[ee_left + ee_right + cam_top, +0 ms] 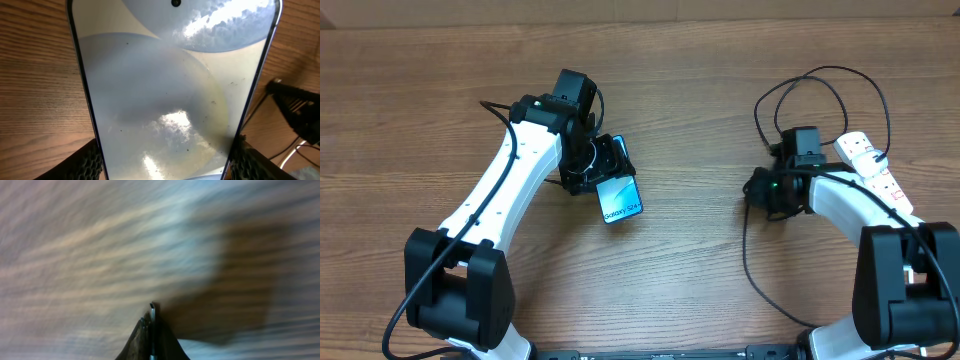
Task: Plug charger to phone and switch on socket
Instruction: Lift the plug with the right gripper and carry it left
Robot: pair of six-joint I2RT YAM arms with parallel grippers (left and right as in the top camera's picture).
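Observation:
Next, my right gripper sets the charger connector down and grips it farther back toward the cable (746,212), because only a thin sliver of it shows past my right gripper's fingertips.
My left gripper (598,168) is shut on the phone (620,197), holding it by its long edges above the table, with the "Galaxy S24" end pointing toward the front right. In the left wrist view the phone's pale screen (165,85) fills the frame between the left gripper's (167,167) two fingers. My right gripper (760,190) is shut on the charger connector; its metal tip (152,314) sticks out between the closed right gripper fingers (151,335), and that view is blurred. The black charger cable (820,75) loops behind it. The white socket strip (872,168) lies at the far right.
The charger cable also runs down the table toward the front (748,265). A dark object (297,110) and a thin pale cable (290,156) show at the right edge of the left wrist view. Bare wooden table (700,290) lies between the arms.

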